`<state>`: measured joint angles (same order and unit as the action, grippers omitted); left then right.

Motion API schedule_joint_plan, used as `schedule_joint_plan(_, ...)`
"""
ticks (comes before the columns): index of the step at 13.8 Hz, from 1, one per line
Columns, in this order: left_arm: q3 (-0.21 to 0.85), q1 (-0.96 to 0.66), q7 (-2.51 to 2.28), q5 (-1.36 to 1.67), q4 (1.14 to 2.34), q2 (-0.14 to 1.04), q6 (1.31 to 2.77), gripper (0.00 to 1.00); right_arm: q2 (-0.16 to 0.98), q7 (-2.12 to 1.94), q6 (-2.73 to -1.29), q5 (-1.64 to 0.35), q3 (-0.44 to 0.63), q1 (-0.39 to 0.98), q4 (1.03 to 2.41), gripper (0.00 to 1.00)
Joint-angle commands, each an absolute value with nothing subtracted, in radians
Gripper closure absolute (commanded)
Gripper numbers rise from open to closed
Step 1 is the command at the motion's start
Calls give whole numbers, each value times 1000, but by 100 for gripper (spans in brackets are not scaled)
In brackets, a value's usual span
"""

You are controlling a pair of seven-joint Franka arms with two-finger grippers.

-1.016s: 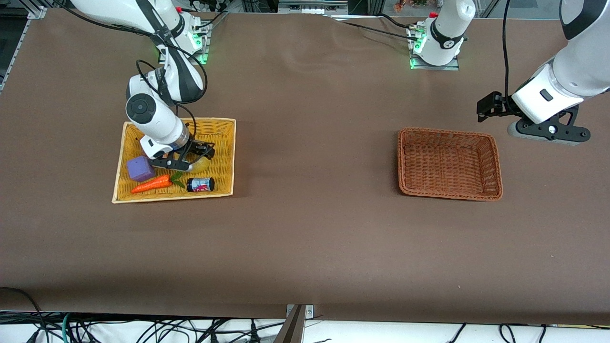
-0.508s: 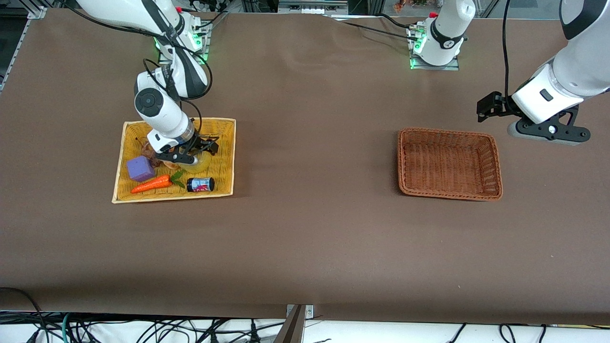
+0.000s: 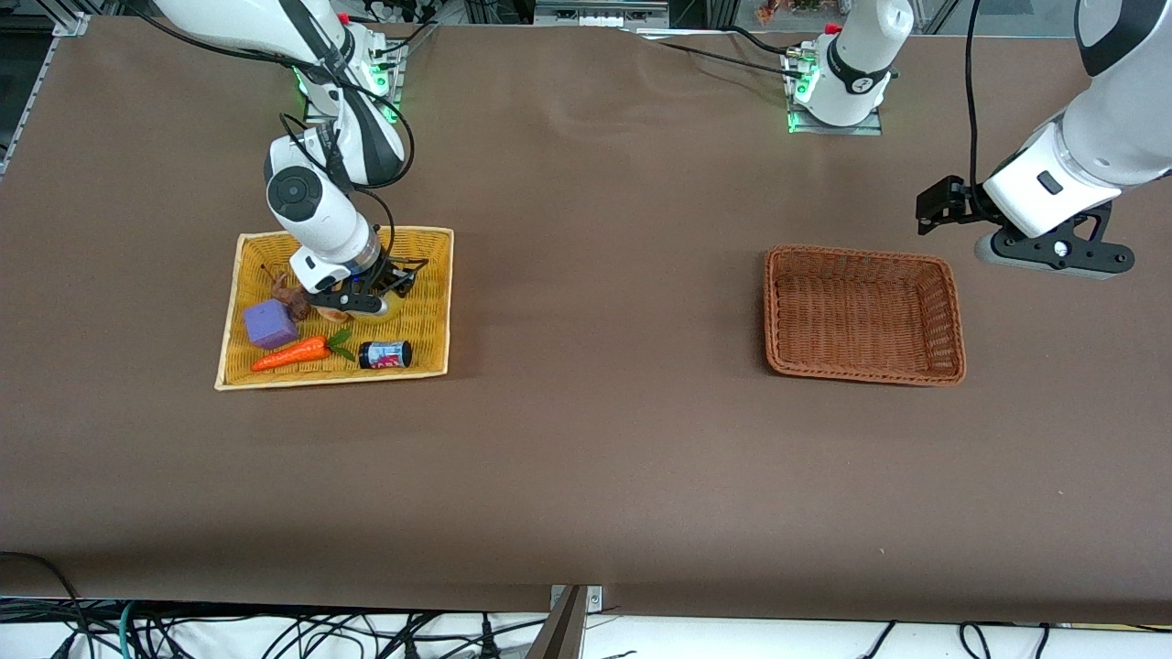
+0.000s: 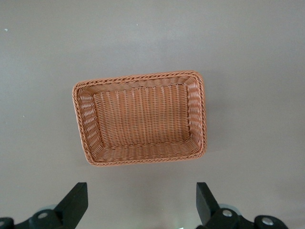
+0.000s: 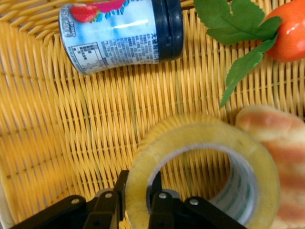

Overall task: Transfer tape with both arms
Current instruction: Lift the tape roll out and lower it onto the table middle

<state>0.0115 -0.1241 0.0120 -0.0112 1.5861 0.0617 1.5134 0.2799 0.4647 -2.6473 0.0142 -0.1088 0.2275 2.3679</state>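
I will release the tape, now held low over the yellow wicker tray, from my right gripper on the bare table (image 3: 596, 278) between the yellow wicker tray and the brown basket.
The tape (image 5: 205, 143), a translucent yellowish ring, is in my right gripper (image 5: 138, 200). The jaws are shut on its wall, one finger inside the hole and one outside. In the front view the right gripper (image 3: 366, 297) is low over the yellow wicker tray (image 3: 430, 240), and the tape (image 3: 388, 307) shows just beside the fingers. My left gripper (image 4: 140, 205) is open and empty. It waits in the air beside the brown wicker basket (image 3: 861, 313), toward the left arm's end, where it also shows in the front view (image 3: 936, 209).
In the tray lie a dark can (image 3: 385, 354), a toy carrot (image 3: 291, 354), a purple cube (image 3: 269, 324) and a striped croissant toy (image 5: 281, 152) right beside the tape. The brown basket (image 4: 140, 117) holds nothing.
My right gripper has risen a little and moved toward its base with the tape in it, which uncovers the croissant toy. The left arm has not moved.
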Motion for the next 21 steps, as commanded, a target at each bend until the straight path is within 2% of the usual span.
schedule_joint_plan(1, 14, -123, 31, -46, 1555, 74, 1493, 0, 255, 421, -2646, 26, -110, 232, 2367, 100)
schedule_joint_plan(4, 14, -123, 29, -46, 1555, 74, 1493, 0, 184, 408, -2515, 25, -150, 232, 2294, 100)
schedule_joint_plan(7, 14, -123, 31, -46, 1555, 74, 1493, 0, 205, 558, -2285, 25, -247, 253, 2070, 100)
schedule_joint_plan(11, 12, -123, 31, -46, 1555, 74, 1494, 0, 360, 886, -2249, 43, -253, 440, 1811, 100)
schedule_joint_plan(16, 11, -123, 31, -46, 1560, 74, 1499, 0, 661, 1314, -2249, 195, -252, 630, 1482, 100)
schedule_joint_plan(19, 11, -121, 31, -48, 1562, 75, 1500, 0, 759, 1394, -2250, 221, -250, 689, 1405, 100)
schedule_joint_plan(21, 11, -121, 31, -48, 1562, 75, 1500, 0, 791, 1402, -2256, 222, -250, 701, 1402, 100)
